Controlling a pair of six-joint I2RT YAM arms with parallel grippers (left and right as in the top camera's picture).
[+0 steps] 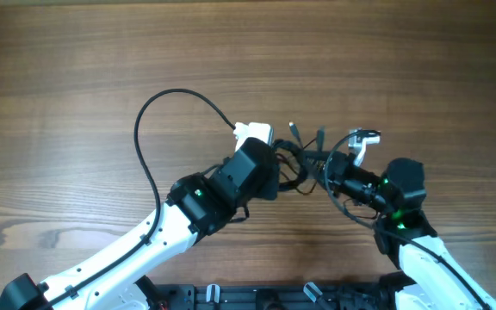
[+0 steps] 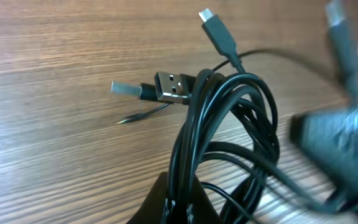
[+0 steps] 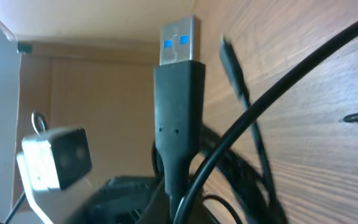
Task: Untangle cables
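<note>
The coiled loops are clamped in my left gripper and my right gripper holds just a plug, so next I release the plug and take the coil's free side (image 2: 267,127) with my right gripper.
The cables (image 1: 304,159) form a dark tangled bundle at the table's middle, with two plug ends (image 1: 293,129) sticking up toward the far side. My left gripper (image 1: 272,168) is at the bundle's left and my right gripper (image 1: 332,172) at its right. In the left wrist view, my left gripper (image 2: 179,210) is shut on several looped strands (image 2: 229,118); a USB-A plug (image 2: 169,86) and a slimmer plug (image 2: 219,34) lie beyond. In the right wrist view, my right gripper (image 3: 176,208) is shut on the black body (image 3: 179,118) of a plug with a blue insert, pointing up.
A thicker black arm cable (image 1: 140,129) loops over the table to the left of the bundle. Each wrist carries a white camera block (image 1: 252,133), (image 1: 364,139). The right arm shows blurred at the right (image 2: 340,143) of the left wrist view. Wooden table all around.
</note>
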